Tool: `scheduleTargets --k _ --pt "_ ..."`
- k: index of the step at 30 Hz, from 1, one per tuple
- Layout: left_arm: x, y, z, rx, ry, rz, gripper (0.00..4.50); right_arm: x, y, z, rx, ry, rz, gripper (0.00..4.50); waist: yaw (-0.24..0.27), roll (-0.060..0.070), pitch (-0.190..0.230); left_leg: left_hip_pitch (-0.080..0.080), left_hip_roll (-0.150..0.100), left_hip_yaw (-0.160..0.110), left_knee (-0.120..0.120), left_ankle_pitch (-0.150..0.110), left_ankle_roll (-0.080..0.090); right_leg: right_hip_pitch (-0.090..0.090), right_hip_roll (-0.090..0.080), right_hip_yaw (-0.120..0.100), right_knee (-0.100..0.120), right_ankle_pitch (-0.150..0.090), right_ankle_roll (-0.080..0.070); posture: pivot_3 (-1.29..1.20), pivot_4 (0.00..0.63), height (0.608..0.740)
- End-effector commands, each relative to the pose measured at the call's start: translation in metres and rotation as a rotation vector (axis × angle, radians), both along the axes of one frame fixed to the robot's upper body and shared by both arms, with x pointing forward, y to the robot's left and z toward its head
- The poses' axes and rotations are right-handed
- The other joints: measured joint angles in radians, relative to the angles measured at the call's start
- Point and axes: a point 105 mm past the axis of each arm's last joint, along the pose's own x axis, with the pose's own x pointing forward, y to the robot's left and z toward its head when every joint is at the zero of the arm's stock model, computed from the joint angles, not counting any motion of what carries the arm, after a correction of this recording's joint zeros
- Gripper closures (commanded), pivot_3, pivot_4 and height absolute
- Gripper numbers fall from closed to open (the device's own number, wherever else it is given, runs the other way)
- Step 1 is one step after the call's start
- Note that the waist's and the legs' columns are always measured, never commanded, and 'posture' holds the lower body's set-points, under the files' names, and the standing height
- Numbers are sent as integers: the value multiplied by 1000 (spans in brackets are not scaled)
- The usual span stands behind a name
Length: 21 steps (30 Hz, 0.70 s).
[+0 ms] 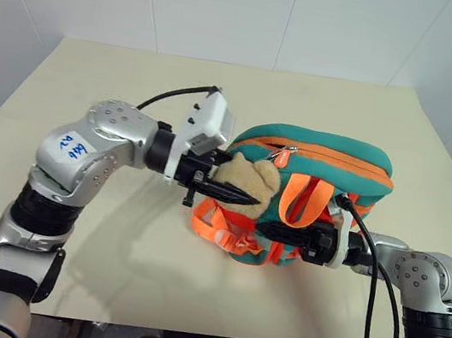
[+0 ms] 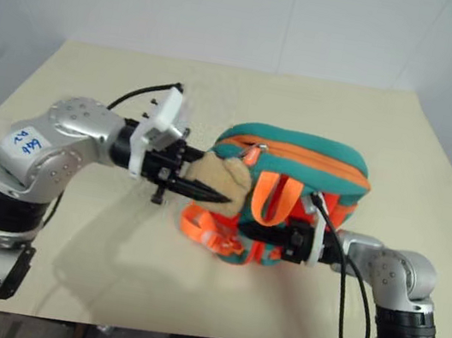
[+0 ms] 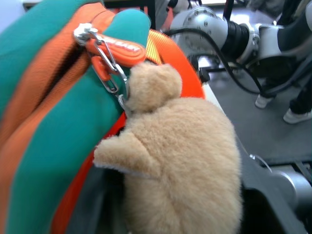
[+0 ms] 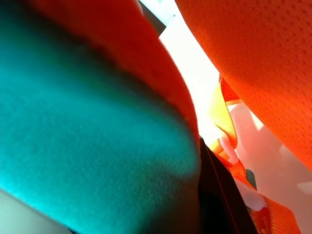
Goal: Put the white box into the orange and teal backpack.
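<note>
I should release the tan plush bear from my left gripper beside the end of the backpack, setting it free just behind the loose orange strap (image 1: 191, 166).
The orange and teal backpack (image 1: 324, 155) stands upright in the middle of the table, zipper line up, with a tan plush bear (image 1: 250, 177) hanging from the zipper pull (image 3: 114, 46). My left gripper (image 1: 235, 190) reaches in from the left, and its black fingers close on the bear, which sits between them in the left wrist view. My right gripper (image 1: 272, 230) comes from the right, shut on one of the backpack's teal shoulder straps among the orange straps (image 1: 221, 225). Teal and orange fabric (image 4: 87, 122) presses close in the right wrist view. The white box is out of view.
The beige table (image 1: 136, 85) runs back to a white wall. Black cables loop from both wrists, one (image 1: 372, 280) hanging over the table's near right edge. A person's shoes (image 3: 297, 114) show on the floor in the left wrist view.
</note>
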Motion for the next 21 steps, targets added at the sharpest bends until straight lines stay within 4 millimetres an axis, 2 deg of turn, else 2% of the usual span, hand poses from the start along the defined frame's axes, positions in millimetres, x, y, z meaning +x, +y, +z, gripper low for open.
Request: scheduleTargets --k 1,5,10,12,15,21 --pt "3 35 17 -24 -24 10 3180 -3 2 4 11 -18 13 3948 1 0 0 0 0 0 0 0 0 0 0 0 0 0 0 0 150 740" --pt "15 66 30 -13 4 90 3194 -4 1 4 13 -15 13 3948 4 0 0 0 0 0 0 0 0 0 0 -1 0 0 0 0 150 740" --pt "39 88 21 10 26 194 3194 -5 3 4 18 -12 15 3948 2 0 0 0 0 0 -1 0 0 0 0 -1 1 0 0 0 150 740" --pt "46 91 8 32 52 222 3194 -6 3 5 20 -11 16 3948 1 0 0 0 0 0 -2 0 0 0 0 -1 1 0 0 0 150 740" --pt "62 97 -26 114 74 295 3194 -6 3 5 23 -10 13 3948 2 0 0 0 0 0 -3 0 0 -1 0 -1 1 0 0 0 150 740" --pt "75 76 -67 79 147 298 3194 -8 4 6 26 -6 8 3948 6 0 0 -1 0 0 0 0 0 -1 0 -1 3 0 0 0 150 740"
